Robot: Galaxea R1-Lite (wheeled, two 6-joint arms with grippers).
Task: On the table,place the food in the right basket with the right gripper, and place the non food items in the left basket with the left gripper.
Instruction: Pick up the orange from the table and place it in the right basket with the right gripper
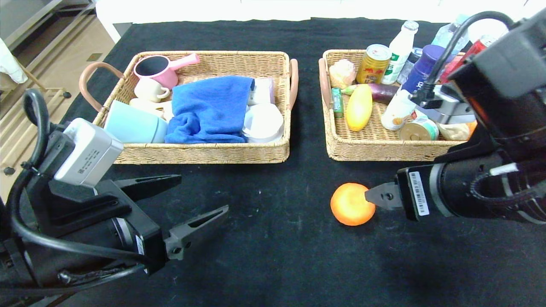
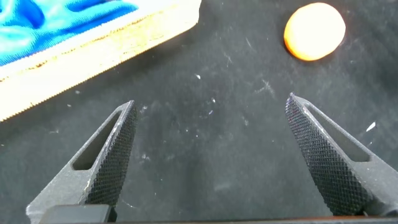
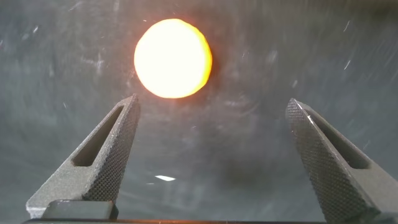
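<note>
Next, I close my right gripper on the middle of the orange fruit (image 1: 353, 204) (image 3: 173, 58), with its fingers on opposite sides, because this food belongs with the gold can.
A round orange fruit (image 1: 352, 209) (image 3: 173, 58) lies on the black table (image 1: 273, 256) in front of the right basket (image 1: 375, 149). My right gripper (image 1: 375, 197) (image 3: 212, 101) hangs open just right of it; the fruit sits beyond the fingertips, nearer one finger, not between them. The white-and-blue bottle (image 1: 396, 111) lies in the right basket. My left gripper (image 1: 202, 192) (image 2: 211, 99) stands open and empty over bare cloth before the left basket (image 1: 200, 153) (image 2: 106, 50). That basket holds the blue towel (image 1: 209, 106) (image 2: 56, 18) and teal mug (image 1: 134, 123).
A pink saucepan (image 1: 160, 68) and white cups share the left basket. The right basket also holds a gold can (image 1: 373, 64), a white bottle (image 1: 401, 51), a yellow fruit (image 1: 359, 107) and a red can (image 1: 477, 47). The orange fruit (image 2: 314, 31) shows far off in the left wrist view.
</note>
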